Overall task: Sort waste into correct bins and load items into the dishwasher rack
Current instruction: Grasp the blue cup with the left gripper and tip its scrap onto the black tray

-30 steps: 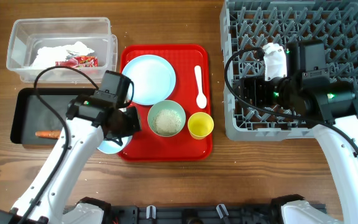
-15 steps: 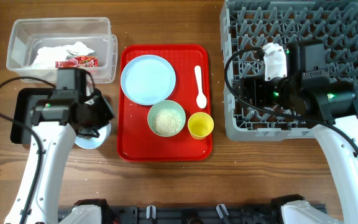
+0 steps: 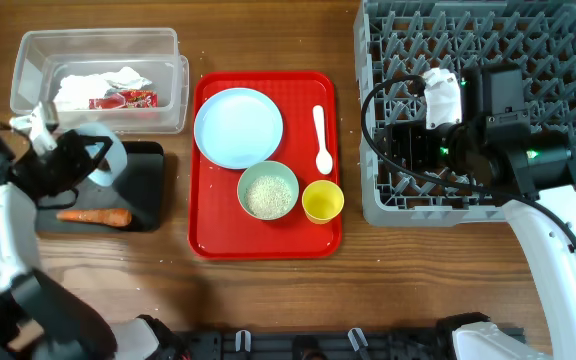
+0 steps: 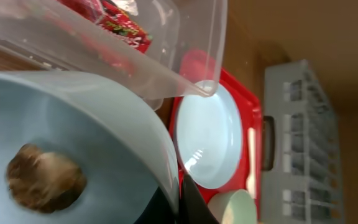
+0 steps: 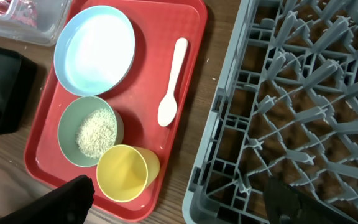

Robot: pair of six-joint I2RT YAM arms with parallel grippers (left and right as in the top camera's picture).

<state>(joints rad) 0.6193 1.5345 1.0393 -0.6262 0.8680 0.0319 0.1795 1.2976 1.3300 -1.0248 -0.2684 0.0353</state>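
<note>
The robot's left gripper needs to release the light blue bowl, now held tilted over the black tray, on the red tray's bare corner [image 3: 217, 213], between the pale green bowl and the black tray.
My left gripper [image 3: 76, 163] is shut on the rim of the light blue bowl [image 3: 108, 160] and holds it tilted over the black tray [image 3: 146, 190]. In the left wrist view the gripper [image 4: 180, 198] pinches the bowl [image 4: 104, 137], with the brown lump [image 4: 42, 178] inside. The carrot [image 3: 94, 215] lies on the black tray. The clear tub [image 3: 28, 60] holds tissue [image 3: 93, 85] and the red wrapper [image 3: 124, 98]. My right gripper [image 5: 173, 205] is open and empty above the front left of the dishwasher rack [image 3: 528, 40].
The red tray [image 3: 208, 240] holds the light blue plate [image 3: 238, 127], the pale green bowl with rice [image 3: 268, 192], the yellow cup [image 3: 322, 201] and the white spoon [image 3: 322, 140]. The rack's left edge [image 5: 216, 162] sits close to the tray.
My left arm has carried the blue bowl left, from the red tray's front-left corner to over the black tray, and tilted it. The right arm has not moved.
</note>
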